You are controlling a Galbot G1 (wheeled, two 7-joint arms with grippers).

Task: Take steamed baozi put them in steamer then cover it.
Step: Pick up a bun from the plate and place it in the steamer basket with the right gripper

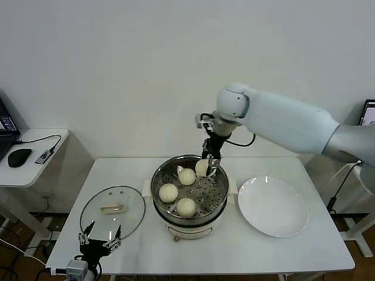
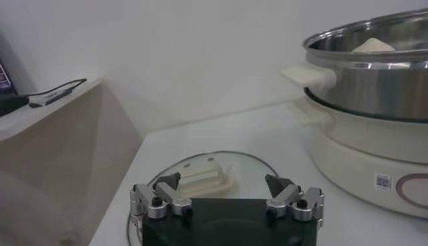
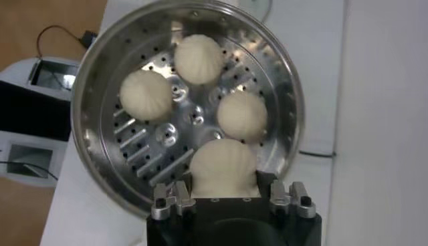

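Observation:
I need to let go of the baozi with my right gripper on the tray's bare patch (image 1: 209,189) (image 3: 185,164) that faces the white plate, next to the other baozi.
The steamer (image 1: 157,186) stands mid-table, its perforated tray (image 3: 167,137) holding three baozi (image 1: 187,176) (image 1: 169,192) (image 1: 186,206). My right gripper (image 1: 210,167) is above the pot at its back right and is shut on another baozi (image 3: 223,167), held between the fingers well above the tray. The cover (image 1: 129,202), a glass lid with a cream handle (image 2: 200,179), lies flat on the table left of the steamer. My left gripper (image 1: 99,239) is at the table's front left edge, just short of the lid, open and empty.
A white plate (image 1: 273,206) lies bare on the table right of the steamer. A side table (image 1: 35,167) with a mouse and cables stands at the far left. The wall is close behind the table.

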